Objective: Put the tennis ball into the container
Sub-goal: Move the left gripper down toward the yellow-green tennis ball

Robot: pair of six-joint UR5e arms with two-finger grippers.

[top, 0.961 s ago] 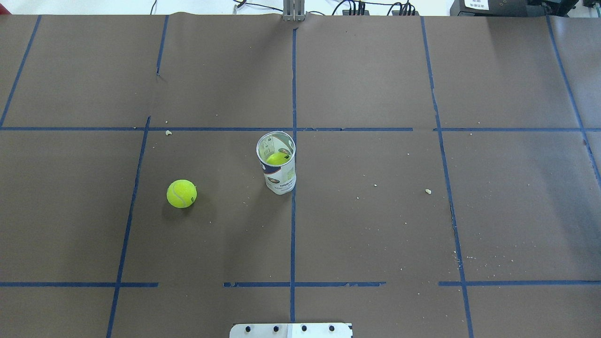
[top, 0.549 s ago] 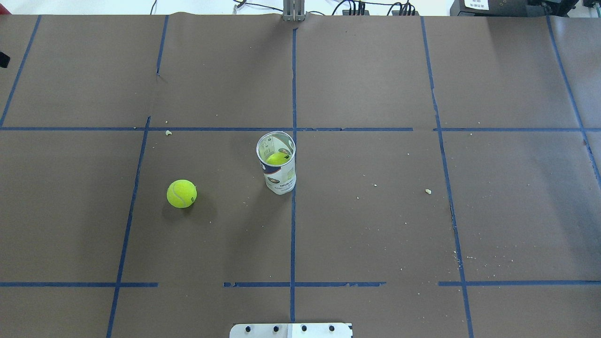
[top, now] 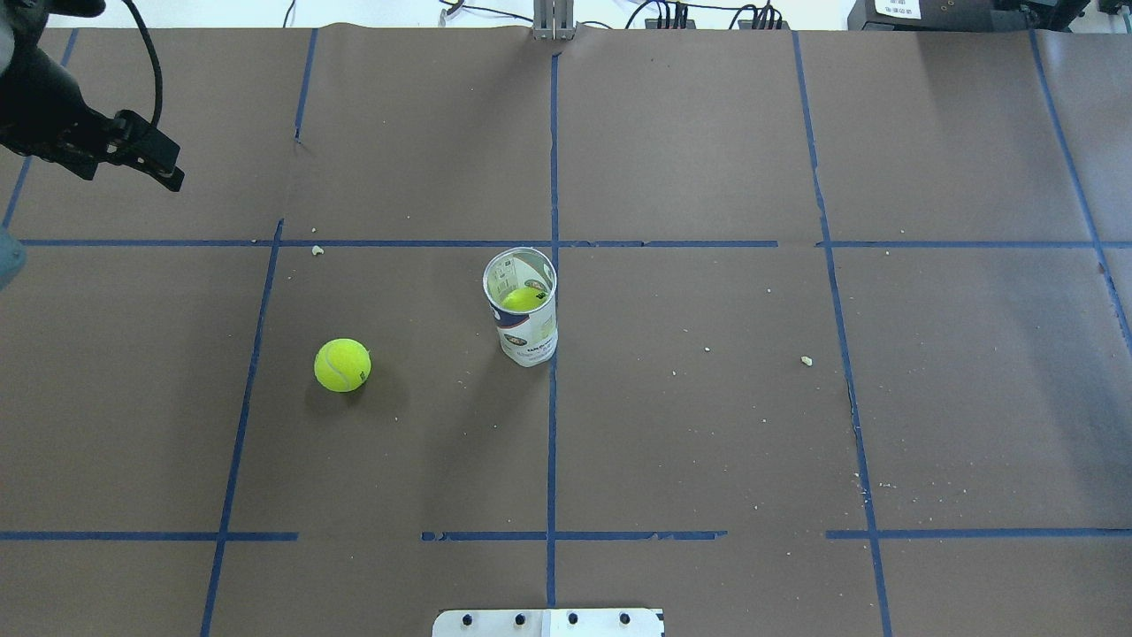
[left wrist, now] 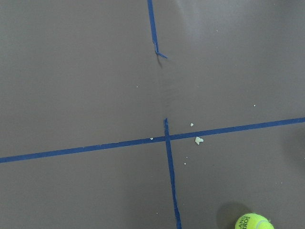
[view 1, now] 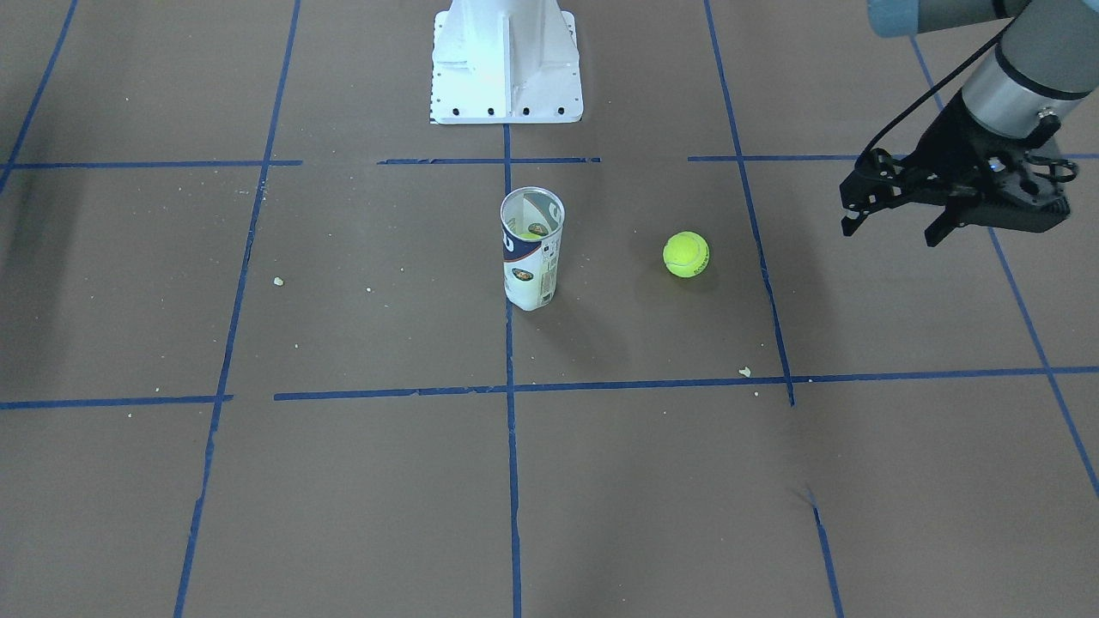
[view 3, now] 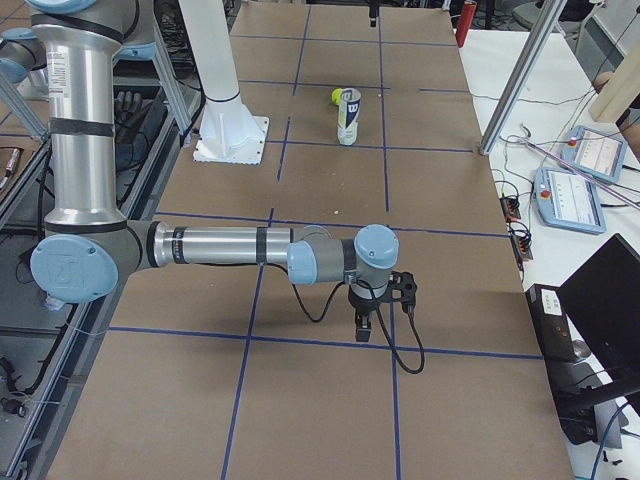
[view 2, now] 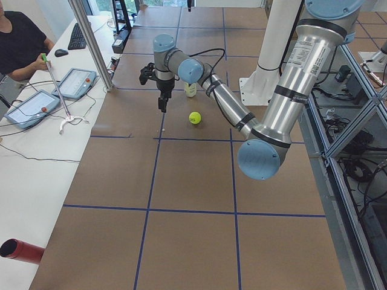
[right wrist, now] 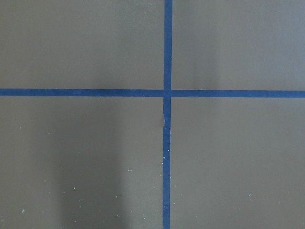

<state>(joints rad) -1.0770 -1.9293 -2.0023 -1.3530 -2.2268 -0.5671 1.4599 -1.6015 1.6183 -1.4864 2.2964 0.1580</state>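
I need to next move my left gripper to the tennis ball's middle (view 1: 686, 254) (left wrist: 254, 222) and close it there, on the ball that lies on the brown paper outside the container.
The tennis ball (top: 342, 364) (view 1: 686, 254) lies on the brown paper, left of the container (top: 523, 318) (view 1: 531, 257), and shows at the bottom edge of the left wrist view (left wrist: 255, 222). The container is a see-through tube that stands upright and open-topped on the centre tape line. Another yellow-green ball (top: 522, 298) rests inside it. My left gripper (view 1: 891, 232) (top: 133, 175) hangs open and empty above the far left of the table, well away from the ball. My right gripper (view 3: 370, 322) shows only in the exterior right view, far from both; I cannot tell its state.
The table is covered in brown paper with a blue tape grid (top: 552, 398) and scattered crumbs (top: 806, 360). The white robot base (view 1: 506, 60) stands at the near centre edge. An operator (view 2: 18, 42) and tablets (view 2: 33, 106) are beyond the table's far side.
My left gripper has come into the overhead view from the top left edge. The ball and the container have not moved.
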